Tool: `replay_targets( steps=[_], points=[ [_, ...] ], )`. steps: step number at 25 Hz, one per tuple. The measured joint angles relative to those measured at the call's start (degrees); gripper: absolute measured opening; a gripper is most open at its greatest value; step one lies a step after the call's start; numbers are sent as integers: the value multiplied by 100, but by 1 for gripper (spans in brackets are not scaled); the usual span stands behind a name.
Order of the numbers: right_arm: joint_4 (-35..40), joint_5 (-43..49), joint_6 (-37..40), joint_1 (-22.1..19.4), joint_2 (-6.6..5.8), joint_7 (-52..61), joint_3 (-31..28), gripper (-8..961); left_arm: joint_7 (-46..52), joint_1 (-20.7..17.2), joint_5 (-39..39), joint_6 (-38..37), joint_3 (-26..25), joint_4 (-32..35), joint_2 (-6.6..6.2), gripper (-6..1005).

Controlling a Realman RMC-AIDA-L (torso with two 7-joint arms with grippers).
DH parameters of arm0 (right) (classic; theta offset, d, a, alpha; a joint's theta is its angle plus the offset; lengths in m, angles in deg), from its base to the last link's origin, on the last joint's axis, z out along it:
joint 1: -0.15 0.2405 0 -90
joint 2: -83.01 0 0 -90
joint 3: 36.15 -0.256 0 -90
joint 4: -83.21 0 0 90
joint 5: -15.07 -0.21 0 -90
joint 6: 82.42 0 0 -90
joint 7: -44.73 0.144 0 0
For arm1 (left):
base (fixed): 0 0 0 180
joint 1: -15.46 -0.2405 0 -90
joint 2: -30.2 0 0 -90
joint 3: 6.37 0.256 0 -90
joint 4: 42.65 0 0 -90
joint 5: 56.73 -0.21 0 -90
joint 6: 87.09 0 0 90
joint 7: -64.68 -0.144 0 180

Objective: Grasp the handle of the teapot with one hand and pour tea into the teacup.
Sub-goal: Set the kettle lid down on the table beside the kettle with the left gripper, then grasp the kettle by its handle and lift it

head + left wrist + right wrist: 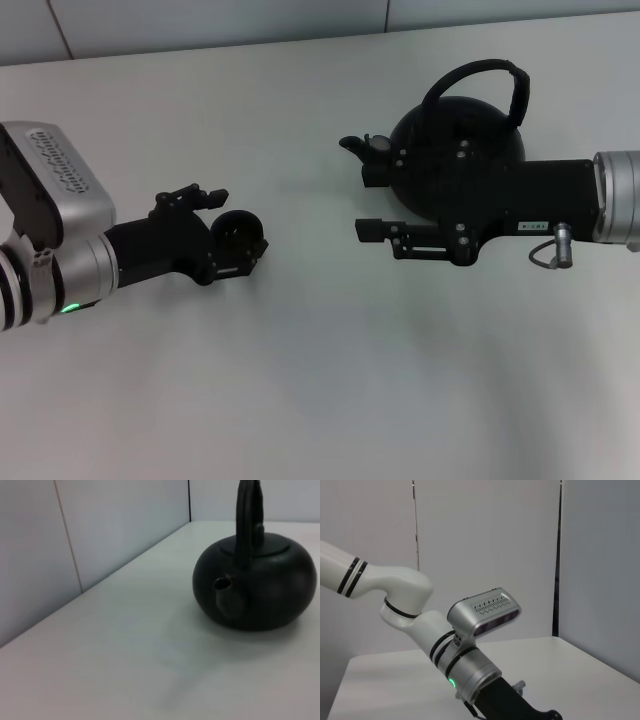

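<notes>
The handle's rear end (pixel 518 103) on the black teapot, the thick part of the handle farthest from the teapot's spout, will be gripped by my right gripper.
The glossy black teapot (pixel 455 130) stands at the back right of the white table, its arched handle (pixel 480 68) upright over the lid. My right gripper (pixel 352 187) hangs in front of it and covers its lower half, fingers partly open and pointing left with nothing between them. The left wrist view shows the teapot (pixel 257 587) with its spout (pixel 222 583) and its handle (pixel 247 515). The tiny black teacup (pixel 240 232) sits between the spread fingers of my left gripper (pixel 228 228); I cannot tell whether they touch it. No tea is visible.
The white table (pixel 320 380) stretches wide in front of both arms. Grey wall panels (pixel 100 525) border its far edge. The right wrist view shows only my left arm (pixel 470 670) against the panels.
</notes>
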Motion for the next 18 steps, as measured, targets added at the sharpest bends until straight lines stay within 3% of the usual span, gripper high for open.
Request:
replay_targets(
  steps=[15,18],
  points=[
    [-252,-470,-423,-135,15,-148,-200,547,-6,-664,-11,-224,69,955,-29,835],
    [-329,-883,-653,-314,21,-149,-236,547,-10,-992,141,-706,-160,1427,-28,834]
  ],
)
